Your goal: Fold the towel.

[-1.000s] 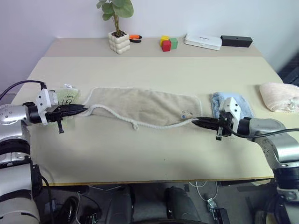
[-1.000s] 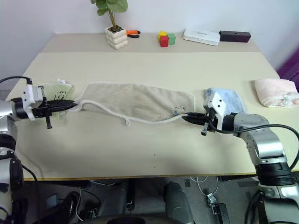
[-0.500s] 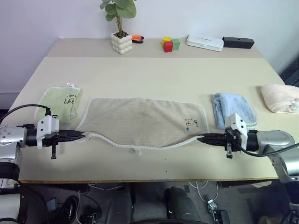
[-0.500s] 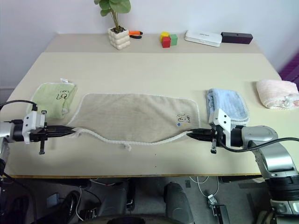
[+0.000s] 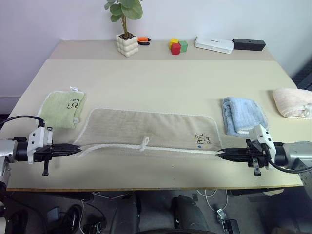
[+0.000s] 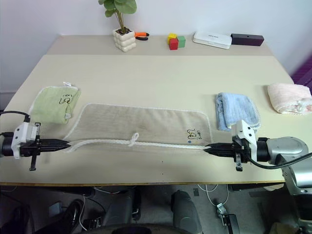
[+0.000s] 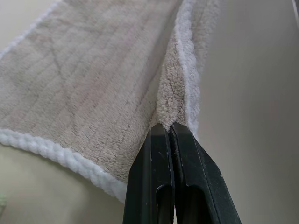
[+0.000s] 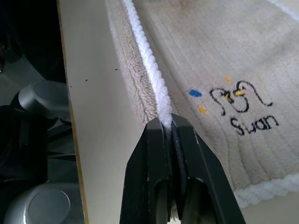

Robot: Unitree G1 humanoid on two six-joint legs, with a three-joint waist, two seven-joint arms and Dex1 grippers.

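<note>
I should use my left gripper to put down the beige towel's near corner on its far corner (image 5: pixel 99 111) beside the light green towel.
The beige towel (image 5: pixel 146 127) lies flat across the middle of the table, its white corded near edge stretched straight between my two grippers. My left gripper (image 5: pixel 78 149) is shut on the towel's left near corner (image 7: pixel 175 100). My right gripper (image 5: pixel 219 155) is shut on the right near corner, pinching the corded edge (image 8: pixel 156 88). A small white loop (image 5: pixel 145 142) sits midway along the taut edge. The embroidered mark (image 8: pixel 238 105) lies close to the right gripper. Both grippers hover low near the table's front edge.
A folded light green towel (image 5: pixel 63 108) lies left of the beige one, a folded light blue towel (image 5: pixel 243 116) right of it, and a pink bundle (image 5: pixel 292 102) at the far right. At the back stand a potted plant (image 5: pixel 126 44), coloured blocks (image 5: pixel 177 46), a white box (image 5: pixel 213 44) and a black box (image 5: pixel 248 44).
Both grippers drew back toward the table's front edge and apart, dragging the towel nearer. The sagging corded edge is now pulled straight and the towel lies flatter.
</note>
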